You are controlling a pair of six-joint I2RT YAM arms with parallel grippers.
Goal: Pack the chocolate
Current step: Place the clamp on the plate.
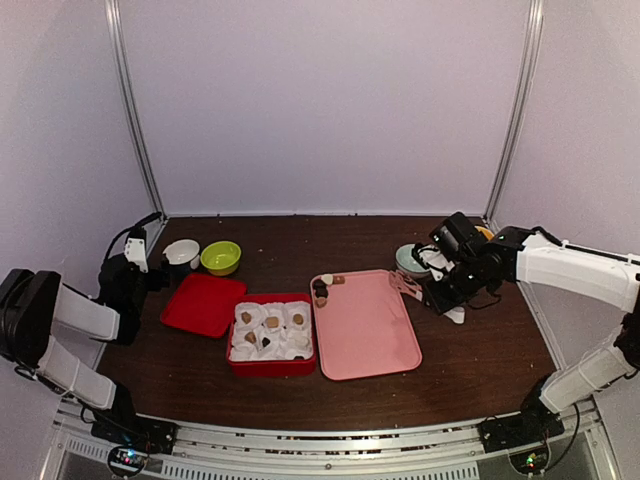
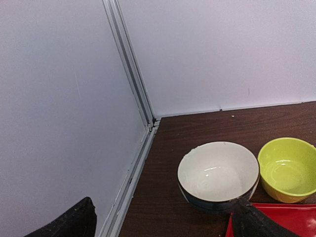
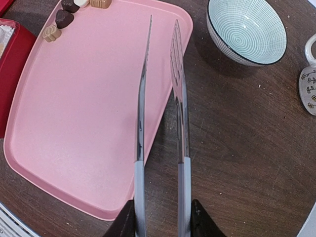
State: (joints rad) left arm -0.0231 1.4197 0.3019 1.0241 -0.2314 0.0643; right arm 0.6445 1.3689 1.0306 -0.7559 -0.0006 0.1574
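The red lid is next for my left gripper, which should close on the outer edge (image 1: 171,302) of that lid, around its middle, on the side facing away from the red box.
Several small chocolate pieces (image 1: 322,290), brown, dark and cream, lie at the far left corner of the pink tray (image 1: 370,335); the right wrist view shows the chocolate (image 3: 61,19) there too. More pieces sit in white paper cups inside the red box (image 1: 236,362). My right gripper (image 3: 160,219) is shut on the handles of the long metal tongs (image 3: 142,108). The tongs' arms stand apart over the tray's right edge (image 3: 74,123), with nothing between them. My left gripper (image 2: 165,224) is open and holds nothing, at the far left by the white bowl (image 2: 218,173).
A red lid (image 1: 203,303) lies left of the box. The white bowl (image 1: 181,251) and a green bowl (image 1: 221,257) stand behind it. A patterned bowl (image 3: 247,29) sits right of the tray, with a white flowered item (image 3: 308,84) beside it. Walls enclose the table.
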